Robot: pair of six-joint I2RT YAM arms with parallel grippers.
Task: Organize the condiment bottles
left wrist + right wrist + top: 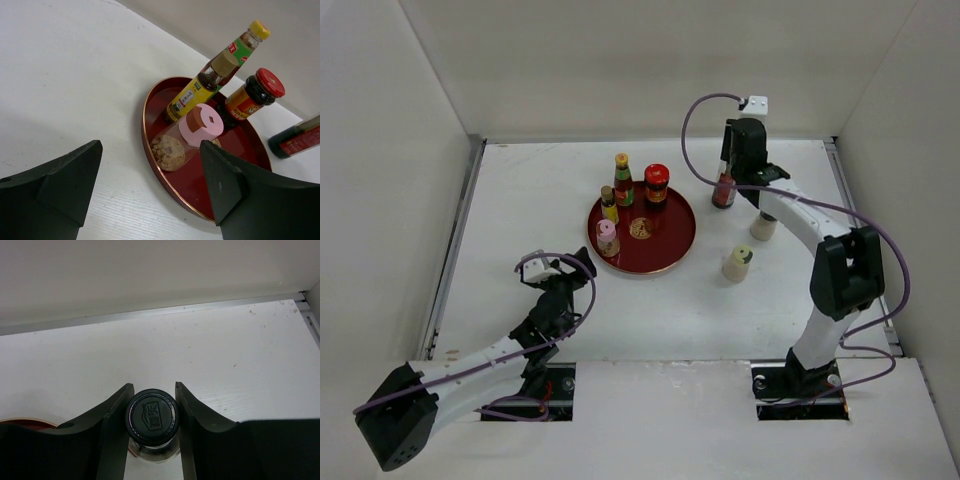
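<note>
My right gripper should release the tall clear black-capped bottle on the gold emblem of the round red tray (643,229).
My right gripper (738,143) is shut on the cap of the tall clear black-capped bottle (723,192), just right of the round red tray (672,252). In the right wrist view the black cap (152,415) sits between both fingers of that gripper (154,386). On the tray stand the green-yellow-capped red sauce bottle (623,178), the red-lidded jar (656,185), the yellow bottle (609,204) and the pink-capped jar (607,238). My left gripper (570,268) is open and empty over the table, near the tray's left front rim; it faces the pink-capped jar (200,127).
The small cream bottle (763,226) and the grey-topped cream shaker (737,263) stand on the white table to the right of the tray. White walls close in the table on the left, back and right.
</note>
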